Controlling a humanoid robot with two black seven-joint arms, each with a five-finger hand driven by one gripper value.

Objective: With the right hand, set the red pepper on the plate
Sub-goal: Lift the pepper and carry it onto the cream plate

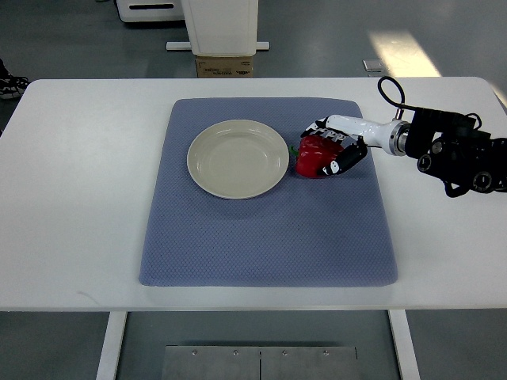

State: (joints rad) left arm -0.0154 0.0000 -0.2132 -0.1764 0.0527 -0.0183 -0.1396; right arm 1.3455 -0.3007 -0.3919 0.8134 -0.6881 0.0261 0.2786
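I need to release the red pepper from my right gripper on the middle of the empty cream plate [243, 161].
A red pepper [310, 157] lies on the blue-grey mat [269, 229], just right of the cream plate [238, 158]. Its green stem points toward the plate's rim. My right hand [337, 150] reaches in from the right edge and its white and black fingers [342, 163] are curled around the pepper's right side and top. The pepper rests on the mat, beside the plate and not on it. The plate holds nothing. My left arm does not show.
The mat lies in the middle of a white table [71, 198]. Beyond the table's far edge stand a cardboard box [224, 68] and a white machine base [220, 28]. A shoe [9, 81] shows at the far left.
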